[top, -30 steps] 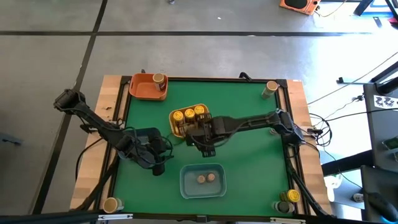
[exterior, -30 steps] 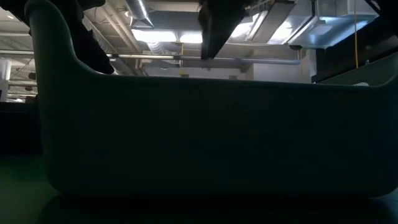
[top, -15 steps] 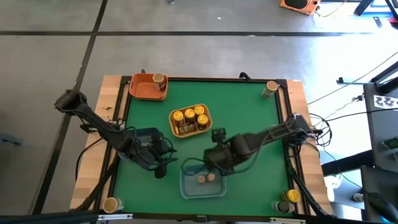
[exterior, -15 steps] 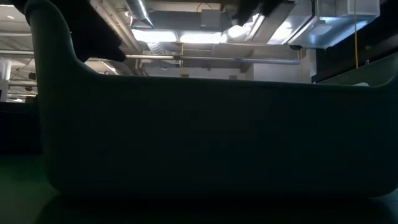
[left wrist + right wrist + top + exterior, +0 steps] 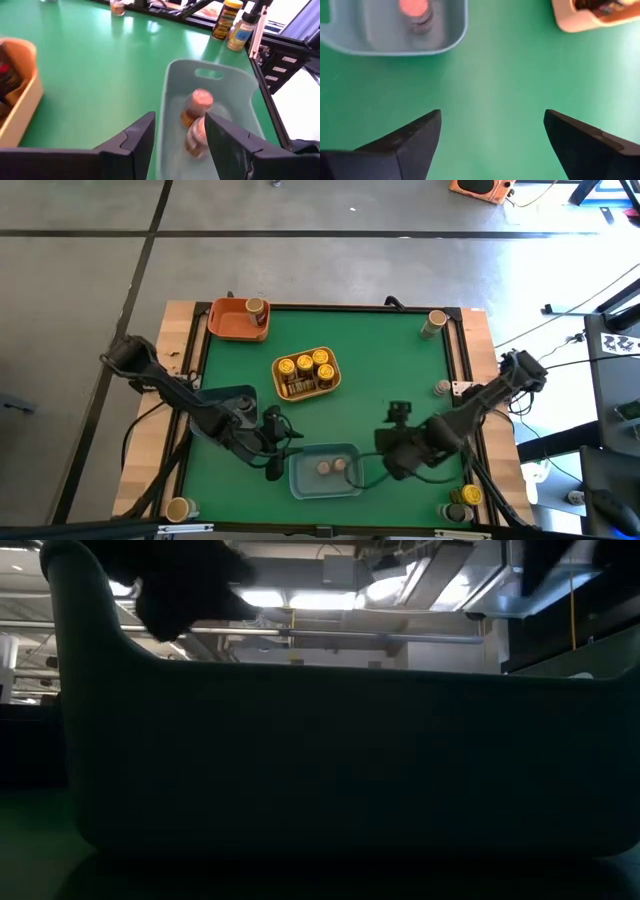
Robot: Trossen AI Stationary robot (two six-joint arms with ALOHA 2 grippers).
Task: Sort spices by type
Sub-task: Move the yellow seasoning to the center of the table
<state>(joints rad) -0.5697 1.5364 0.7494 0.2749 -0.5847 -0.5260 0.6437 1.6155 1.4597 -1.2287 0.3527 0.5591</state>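
I need to close my right gripper on the yellow lid [image 5: 471, 495] of the jar next to the black-lidded jar, in the group at the near corner of the table.
Two tan-lidded spice jars [image 5: 323, 467] [image 5: 340, 464] stand in the blue tray [image 5: 352, 485], also seen in the left wrist view [image 5: 199, 101]. The yellow tray [image 5: 333, 381] holds yellow-lidded jars [image 5: 304, 364]. The orange tray [image 5: 222, 322] holds one jar [image 5: 256, 308]. My left gripper [image 5: 277, 464] [image 5: 180, 120] is open at the blue tray's left end, one finger on either side of its rim [image 5: 165, 107]. My right gripper [image 5: 385, 463] [image 5: 492, 114] hangs wide open over bare mat just right of the blue tray.
Single jars stand at the table's corners: far right [image 5: 436, 322], near left [image 5: 178, 508], and a small cluster near right [image 5: 465, 498]. In the low view the blue tray's wall [image 5: 340, 760] fills the picture. Open green mat [image 5: 400, 370] lies right of the yellow tray.
My right gripper has swung away from the yellow tray toward the near edge, passed the blue tray's far rim, and now sits to the tray's right, carrying nothing. My left gripper has shifted slightly right and nearer, up to the blue tray's left end. The jars have stayed put.
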